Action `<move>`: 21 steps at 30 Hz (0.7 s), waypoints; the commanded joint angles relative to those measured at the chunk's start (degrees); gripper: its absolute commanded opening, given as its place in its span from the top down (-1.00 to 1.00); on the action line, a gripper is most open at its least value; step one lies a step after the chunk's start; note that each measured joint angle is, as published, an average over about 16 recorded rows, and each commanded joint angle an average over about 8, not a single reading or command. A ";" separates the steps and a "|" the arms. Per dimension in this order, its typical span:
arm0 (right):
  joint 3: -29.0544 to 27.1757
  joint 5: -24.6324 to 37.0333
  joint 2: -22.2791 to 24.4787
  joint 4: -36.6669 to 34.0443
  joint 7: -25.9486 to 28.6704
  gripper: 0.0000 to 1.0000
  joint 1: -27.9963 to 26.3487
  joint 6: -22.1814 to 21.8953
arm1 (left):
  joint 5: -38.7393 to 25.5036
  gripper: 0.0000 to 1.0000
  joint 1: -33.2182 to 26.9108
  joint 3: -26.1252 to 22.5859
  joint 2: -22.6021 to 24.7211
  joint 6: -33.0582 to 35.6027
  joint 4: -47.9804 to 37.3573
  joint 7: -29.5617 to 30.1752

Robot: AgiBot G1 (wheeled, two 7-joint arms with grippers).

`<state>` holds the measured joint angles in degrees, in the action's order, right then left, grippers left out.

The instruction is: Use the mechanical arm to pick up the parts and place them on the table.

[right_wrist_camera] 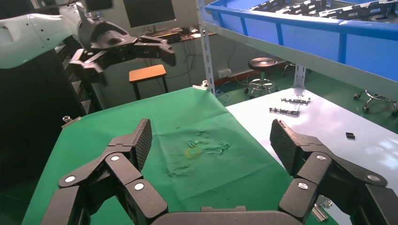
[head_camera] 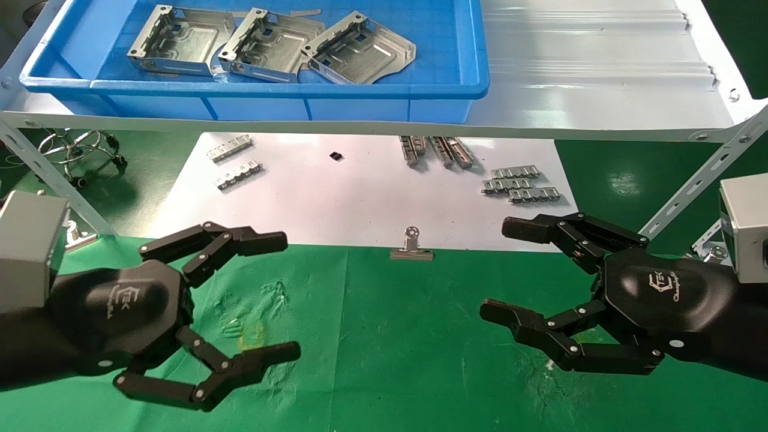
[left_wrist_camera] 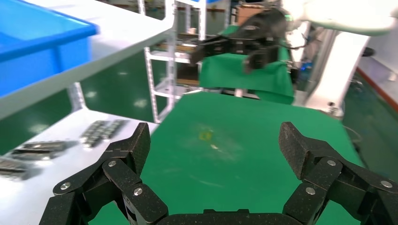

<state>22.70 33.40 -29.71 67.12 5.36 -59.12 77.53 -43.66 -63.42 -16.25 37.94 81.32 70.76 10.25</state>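
Observation:
My left gripper should close halfway along the middle silver part's raised folded side (head_camera: pixel 244 33) in the blue bin.
Three silver stamped parts (head_camera: pixel 180 42), (head_camera: pixel 270 45), (head_camera: pixel 360 51) lie side by side in a blue bin (head_camera: pixel 288 90) on the pale grey shelf at the back. My left gripper (head_camera: pixel 279 297) is open and empty above the green table (head_camera: pixel 384 348) at the left; its own view shows the open fingers (left_wrist_camera: pixel 136 147) over the cloth. My right gripper (head_camera: pixel 507 270) is open and empty above the table at the right; its fingers (right_wrist_camera: pixel 281 140) show in its own view. Both point toward the middle. The yellow mark (head_camera: pixel 252 336) lies on wrinkled cloth by the left gripper.
A white sheet (head_camera: pixel 336 198) behind the cloth carries several small toothed strips (head_camera: pixel 519 186), (head_camera: pixel 237 162), (head_camera: pixel 435 150) and a small black piece (head_camera: pixel 336 156). A silver binder clip (head_camera: pixel 411 247) holds the cloth's far edge. Slanted shelf struts (head_camera: pixel 696 180) stand right and left.

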 commanded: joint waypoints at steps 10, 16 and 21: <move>0.00 0.00 0.00 0.00 0.00 1.00 0.00 0.00 | -4.19 -1.00 -9.27 -2.12 6.69 -7.18 -2.96 3.44; 0.00 0.00 0.00 0.00 0.00 1.00 0.00 0.00 | -9.73 -1.00 -16.46 -4.76 9.79 -13.49 -7.64 8.85; 0.00 0.00 0.00 0.00 0.00 1.00 0.00 0.00 | -14.90 -1.00 -21.87 -6.84 10.54 -17.97 -11.04 13.30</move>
<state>22.70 33.40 -29.71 67.12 5.36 -59.12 77.53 -59.14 -85.57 -23.58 48.56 63.80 59.74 24.04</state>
